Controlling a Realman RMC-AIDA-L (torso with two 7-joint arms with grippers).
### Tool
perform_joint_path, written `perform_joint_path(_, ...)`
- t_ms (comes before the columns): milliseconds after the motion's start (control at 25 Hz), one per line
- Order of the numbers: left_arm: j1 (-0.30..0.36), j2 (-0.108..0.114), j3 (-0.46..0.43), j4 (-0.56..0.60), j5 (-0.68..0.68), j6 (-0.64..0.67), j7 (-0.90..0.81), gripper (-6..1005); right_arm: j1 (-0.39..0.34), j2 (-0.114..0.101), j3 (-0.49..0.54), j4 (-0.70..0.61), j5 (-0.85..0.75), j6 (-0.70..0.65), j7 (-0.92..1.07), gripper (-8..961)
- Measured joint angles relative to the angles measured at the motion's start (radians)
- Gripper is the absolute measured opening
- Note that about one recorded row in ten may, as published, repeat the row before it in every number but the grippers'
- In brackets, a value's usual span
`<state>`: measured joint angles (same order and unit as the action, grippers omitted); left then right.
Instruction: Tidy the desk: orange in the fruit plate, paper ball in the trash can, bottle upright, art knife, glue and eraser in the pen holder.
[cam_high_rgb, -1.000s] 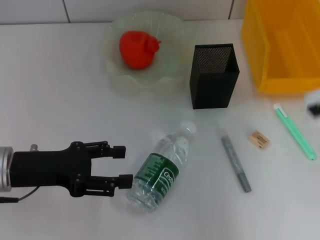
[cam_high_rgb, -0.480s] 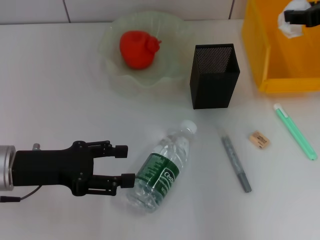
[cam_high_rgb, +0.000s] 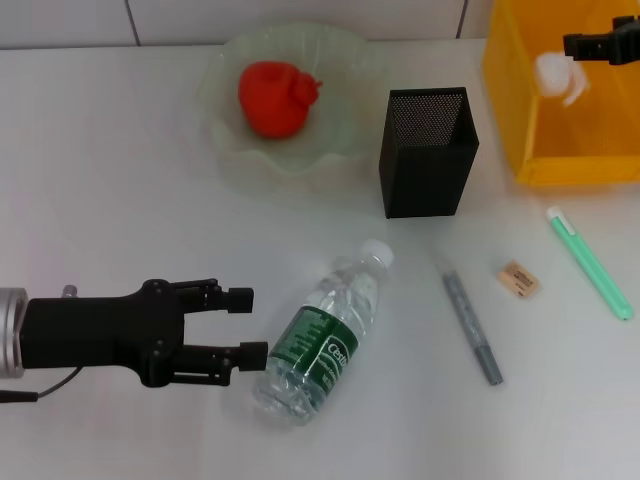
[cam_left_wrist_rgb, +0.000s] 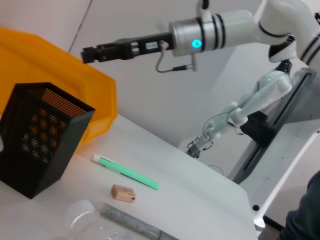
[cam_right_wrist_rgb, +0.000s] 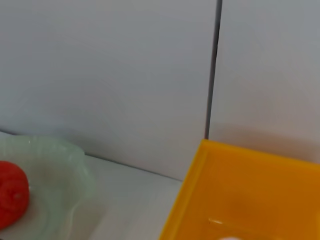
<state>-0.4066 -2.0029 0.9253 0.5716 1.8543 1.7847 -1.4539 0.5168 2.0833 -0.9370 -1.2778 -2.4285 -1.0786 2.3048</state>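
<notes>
Next, I close my left gripper on the bottle's neck (cam_high_rgb: 367, 267) (cam_left_wrist_rgb: 86, 223), just below its cap, because the bottle should be lifted upright from the neck end.
The orange (cam_high_rgb: 278, 97) lies in the pale green fruit plate (cam_high_rgb: 232, 150). The bottle (cam_high_rgb: 325, 335) lies on its side at the front. My left gripper (cam_high_rgb: 243, 326) is open right beside the bottle's lower half. My right gripper (cam_high_rgb: 585, 45) is open above the yellow trash can (cam_high_rgb: 560, 160). The paper ball (cam_high_rgb: 555, 78) is blurred just below it, inside the can. The black mesh pen holder (cam_high_rgb: 428, 150) stands upright. The tan eraser (cam_high_rgb: 519, 278), a grey pen-like tool (cam_high_rgb: 472, 328) and a green stick with a white cap (cam_high_rgb: 590, 262) lie on the table to the right.
The left wrist view shows the pen holder (cam_left_wrist_rgb: 40, 135), trash can (cam_left_wrist_rgb: 65, 75), green stick (cam_left_wrist_rgb: 125, 170), eraser (cam_left_wrist_rgb: 123, 192) and the right gripper (cam_left_wrist_rgb: 92, 52) high above. A tiled wall runs behind the table.
The right gripper carried the paper ball up over the trash can and let it go; the ball now drops into the can. The left gripper stayed where it was.
</notes>
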Motion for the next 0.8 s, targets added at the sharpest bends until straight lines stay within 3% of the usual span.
perform_joint_path(200, -0.033, 0.015, -0.041, 0.028, 0.001, 0.010, -0.164, 831, -0.078, -0.008, 0.003, -0.081, 0.135, -0.094, -0.038, 680)
perform_joint_path(280, -0.041, 0.018, -0.049, 0.051, 0.006, 0.009, -0.231, 831, -0.135, -0.019, 0.019, -0.124, 0.252, -0.205, -0.122, 688)
perform_joint_path(320, -0.046, 0.018, -0.049, 0.079, 0.012, 0.006, -0.282, 831, -0.174, -0.028, 0.056, -0.130, 0.347, -0.355, -0.226, 688)
perform_joint_path(360, -0.049, 0.018, -0.048, 0.100, 0.018, 0.004, -0.320, 831, -0.174, -0.028, 0.056, -0.130, 0.347, -0.355, -0.226, 688)
perform_joint_path(400, -0.054, 0.015, -0.047, 0.138, 0.030, -0.001, -0.382, 831, -0.204, -0.032, 0.128, -0.091, 0.402, -0.522, -0.350, 688)
perform_joint_path(440, -0.054, 0.015, -0.047, 0.138, 0.030, -0.001, -0.382, 830, -0.204, -0.032, 0.128, -0.091, 0.402, -0.522, -0.350, 688)
perform_joint_path(520, -0.085, -0.011, -0.041, 0.283, 0.096, -0.023, -0.593, 830, -0.224, -0.037, 0.232, 0.036, 0.413, -0.698, -0.515, 688)
perform_joint_path(560, -0.085, -0.011, -0.041, 0.283, 0.096, -0.023, -0.593, 830, -0.224, -0.037, 0.232, 0.036, 0.413, -0.698, -0.515, 688)
perform_joint_path(640, -0.135, -0.035, -0.038, 0.364, 0.183, -0.044, -0.748, 829, -0.237, -0.066, 0.331, 0.240, 0.407, -0.835, -0.694, 688)
perform_joint_path(680, -0.150, -0.041, -0.038, 0.379, 0.204, -0.048, -0.781, 829, -0.237, -0.066, 0.331, 0.240, 0.407, -0.835, -0.694, 688)
perform_joint_path(720, -0.210, -0.052, -0.038, 0.388, 0.272, -0.058, -0.870, 829, -0.244, -0.091, 0.379, 0.374, 0.399, -0.885, -0.802, 688)
perform_joint_path(760, -0.210, -0.052, -0.038, 0.388, 0.272, -0.058, -0.870, 829, -0.244, -0.091, 0.379, 0.374, 0.399, -0.885, -0.802, 688)
perform_joint_path(800, -0.236, -0.057, -0.038, 0.387, 0.294, -0.060, -0.893, 829, -0.255, -0.113, 0.407, 0.486, 0.387, -0.889, -0.889, 688)
